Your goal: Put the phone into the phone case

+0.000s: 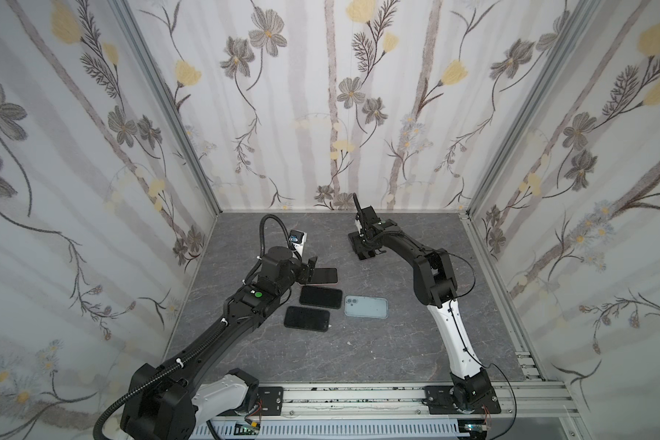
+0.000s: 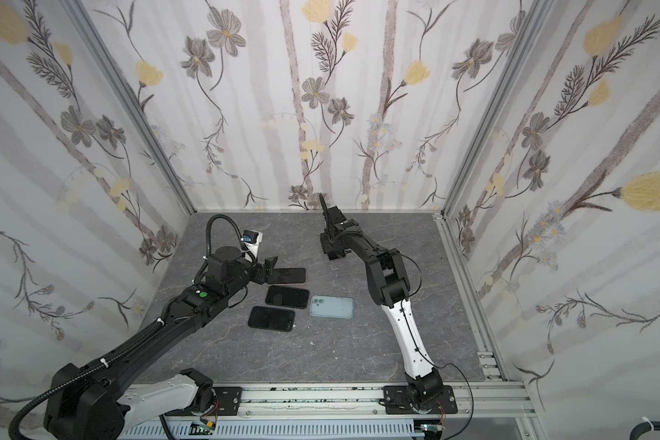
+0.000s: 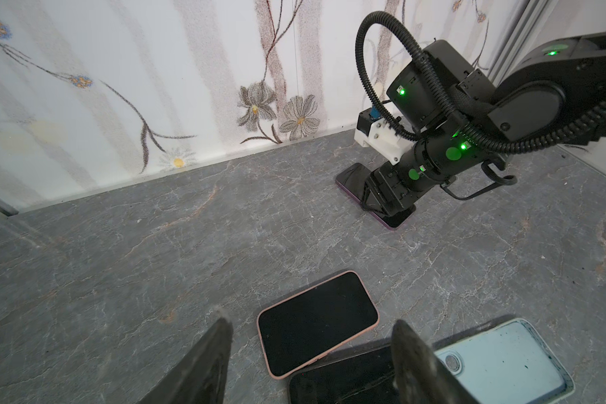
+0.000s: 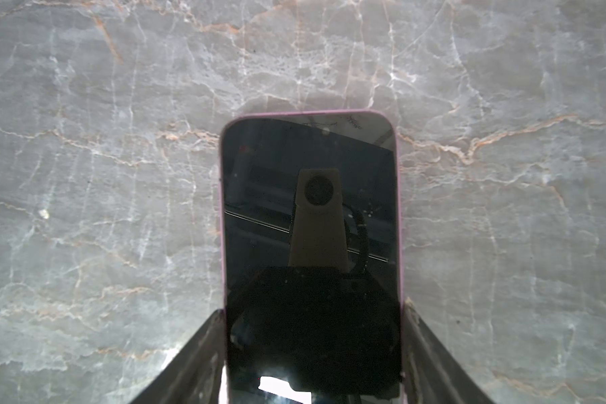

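The robot's left gripper will close on the far short end (image 1: 353,236) (image 3: 354,172) of the purple-edged phone, because the right gripper holds the phone's long sides.
A purple-edged phone (image 4: 308,175) lies screen up on the grey table at the far middle. My right gripper (image 4: 314,307) points down at it, a finger pressed against each long side; both top views show this gripper (image 1: 366,253) (image 2: 334,253). The light blue phone case (image 1: 366,307) (image 2: 331,307) lies flat near the table's middle, its camera cut-out to the left. My left gripper (image 1: 309,272) (image 3: 310,323) hangs open well above the table, a pink-edged phone (image 1: 324,275) (image 3: 317,323) lying beyond its fingers, and holds nothing.
Two black phones (image 1: 321,297) (image 1: 307,319) lie screen up left of the case, under the left arm's reach. Floral walls close the table (image 1: 359,354) on three sides, and a metal rail (image 1: 359,396) runs along the front.
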Controlling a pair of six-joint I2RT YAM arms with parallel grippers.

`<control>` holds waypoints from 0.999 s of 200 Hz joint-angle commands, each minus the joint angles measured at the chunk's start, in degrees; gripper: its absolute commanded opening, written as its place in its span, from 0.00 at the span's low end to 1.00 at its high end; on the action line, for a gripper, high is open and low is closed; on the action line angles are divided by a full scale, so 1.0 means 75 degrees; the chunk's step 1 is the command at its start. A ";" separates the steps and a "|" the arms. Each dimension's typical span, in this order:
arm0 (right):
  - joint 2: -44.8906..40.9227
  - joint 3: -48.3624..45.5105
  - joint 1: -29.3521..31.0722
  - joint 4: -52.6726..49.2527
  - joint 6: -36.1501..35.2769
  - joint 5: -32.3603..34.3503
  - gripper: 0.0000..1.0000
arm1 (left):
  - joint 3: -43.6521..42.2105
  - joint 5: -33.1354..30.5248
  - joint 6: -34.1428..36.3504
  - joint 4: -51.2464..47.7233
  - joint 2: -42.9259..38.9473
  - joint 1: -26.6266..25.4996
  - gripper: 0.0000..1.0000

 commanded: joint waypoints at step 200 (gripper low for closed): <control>-0.5400 -0.5584 0.0386 0.1888 -0.0565 -0.0610 0.42 | 0.1493 0.2006 -0.2222 -0.0646 0.0453 0.0178 0.70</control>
